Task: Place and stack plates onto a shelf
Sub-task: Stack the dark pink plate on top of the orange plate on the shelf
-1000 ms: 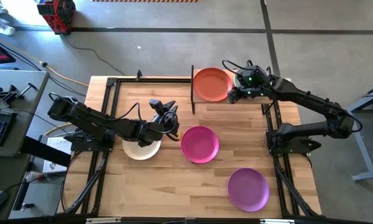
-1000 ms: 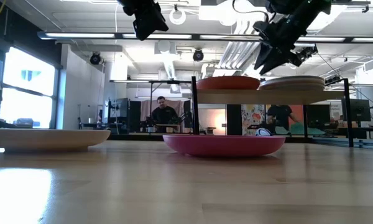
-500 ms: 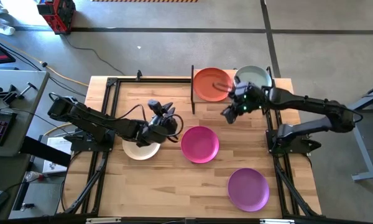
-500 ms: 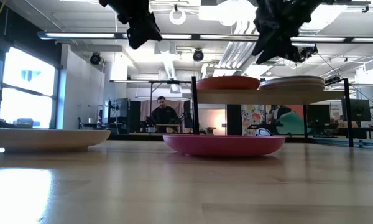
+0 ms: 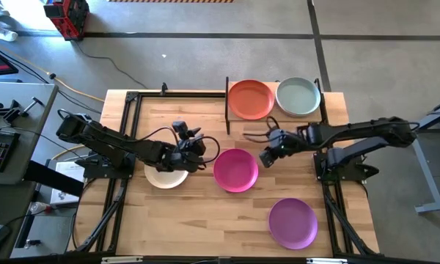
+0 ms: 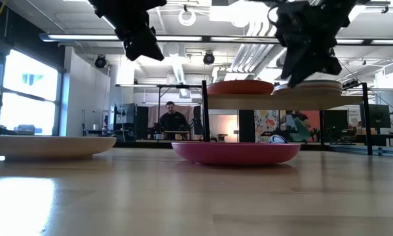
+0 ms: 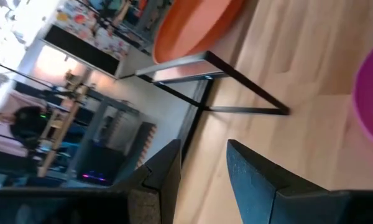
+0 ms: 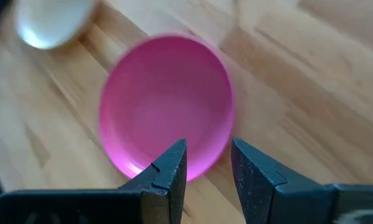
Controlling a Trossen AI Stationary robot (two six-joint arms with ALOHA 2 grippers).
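My right gripper needs to close next on the magenta plate's rim (image 5: 257,167) (image 8: 228,138), on the side that faces away from the cream plate.
A magenta plate (image 5: 235,169) lies on its base mid-table, seen whole in the right wrist view (image 8: 168,102) with bare wood around it. A cream plate (image 5: 163,177) rests to its left and a purple plate (image 5: 292,222) near the near right corner. On the shelf (image 5: 274,84) at the far edge sit an orange-red plate (image 5: 250,99) and a pale green plate (image 5: 298,96). My right gripper (image 5: 265,157) hovers open just right of the magenta plate, fingers (image 8: 208,165) over its rim. My left gripper (image 5: 189,149) hangs open above the cream plate's far right edge, its wrist view (image 7: 202,168) looking toward the shelf.
Black frame rails run along the table's left and right sides, and a thin black post (image 5: 227,104) stands at the shelf's left end. Bare wood shows between the plates and along the near edge. A person (image 6: 173,119) sits in the room beyond the table.
My right gripper has drawn away from the pale green plate on the shelf, swinging toward the near edge, still high above the magenta plate's right side; the pale green plate now lies uncovered. My left gripper has drifted slightly left and lower, above the cream plate.
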